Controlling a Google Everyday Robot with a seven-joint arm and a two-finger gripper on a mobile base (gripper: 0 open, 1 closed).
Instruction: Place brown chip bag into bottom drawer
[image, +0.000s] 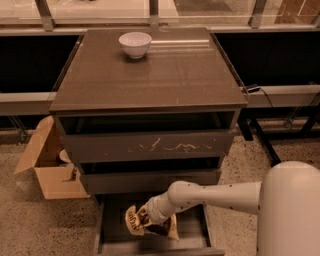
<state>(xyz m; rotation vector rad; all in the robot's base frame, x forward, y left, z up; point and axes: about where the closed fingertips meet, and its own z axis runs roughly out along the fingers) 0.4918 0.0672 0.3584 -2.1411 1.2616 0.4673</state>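
Note:
My gripper is to let go of the brown chip bag on the bottom drawer's inside (173, 226), at a spot just off its middle toward my white base.
The brown chip bag (136, 220) is a crumpled foil bag, dark brown with yellow ends, and it is down inside the bottom drawer (111, 225). That drawer is pulled out at floor level, a shallow grey tray under the two upper drawers. My gripper (148, 216) is at the end of my white arm, right at the bag and mostly hidden by my wrist and the bag. The bag seems to rest on or just above the drawer floor; I cannot tell which.
A white bowl (135, 44) sits at the back of the cabinet top (165, 75). The scratched-front drawer (150, 146) and the middle drawer (150, 181) are above the bag. An open cardboard box (47, 165) stands on the floor to the left. My white base (290, 210) is at the right.

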